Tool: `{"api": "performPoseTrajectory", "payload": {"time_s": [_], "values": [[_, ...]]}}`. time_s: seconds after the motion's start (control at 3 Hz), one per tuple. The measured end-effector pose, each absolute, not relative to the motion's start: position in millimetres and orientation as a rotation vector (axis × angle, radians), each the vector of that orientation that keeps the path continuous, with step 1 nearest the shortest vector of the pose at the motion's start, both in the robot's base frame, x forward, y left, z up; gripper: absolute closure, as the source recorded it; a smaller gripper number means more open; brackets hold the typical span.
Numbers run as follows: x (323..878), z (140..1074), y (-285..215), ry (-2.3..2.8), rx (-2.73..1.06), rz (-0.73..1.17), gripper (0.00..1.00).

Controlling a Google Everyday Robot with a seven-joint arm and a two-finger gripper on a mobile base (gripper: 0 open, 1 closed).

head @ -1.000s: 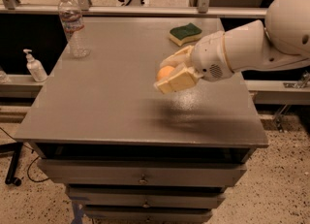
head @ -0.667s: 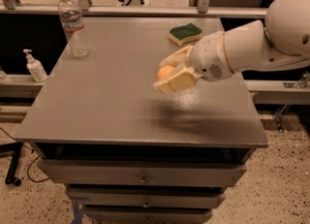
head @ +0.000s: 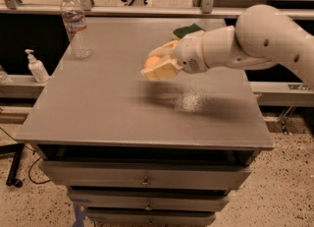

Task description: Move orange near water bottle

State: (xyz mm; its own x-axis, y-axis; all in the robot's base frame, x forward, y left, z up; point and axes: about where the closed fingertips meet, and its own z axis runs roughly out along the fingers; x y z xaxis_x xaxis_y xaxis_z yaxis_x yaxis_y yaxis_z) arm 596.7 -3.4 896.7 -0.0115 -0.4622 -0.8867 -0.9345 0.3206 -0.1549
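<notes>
The robot's gripper needs to release the orange on the grey table [head: 104, 46], beside the water bottle near the far edge of the table. The orange is now lifted above the table's middle.
My gripper [head: 158, 64] is above the middle of the grey table [head: 98, 108], reaching in from the right on a white arm. It is shut on the orange [head: 151, 62], a small round orange fruit held between the cream fingers, lifted off the table. The water bottle [head: 74, 24], clear with a white cap and a white-red label, stands upright at the table's far left corner, well to the left of the gripper.
A yellow-and-green sponge [head: 185, 30] lies at the far edge, partly behind the arm. A small white pump dispenser [head: 36, 67] stands on a lower ledge left of the table. Drawers sit under the table's front edge.
The gripper with the orange has moved slightly left, toward the water bottle. The bottle and sponge have not moved.
</notes>
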Motion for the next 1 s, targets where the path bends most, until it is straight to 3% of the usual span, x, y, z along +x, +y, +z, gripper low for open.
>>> {"api": "performPoseTrajectory", "payload": {"time_s": [1.0], "values": [[746.9, 886.2, 106.4, 1.468, -1.202, 0.716, 1.0]]}}
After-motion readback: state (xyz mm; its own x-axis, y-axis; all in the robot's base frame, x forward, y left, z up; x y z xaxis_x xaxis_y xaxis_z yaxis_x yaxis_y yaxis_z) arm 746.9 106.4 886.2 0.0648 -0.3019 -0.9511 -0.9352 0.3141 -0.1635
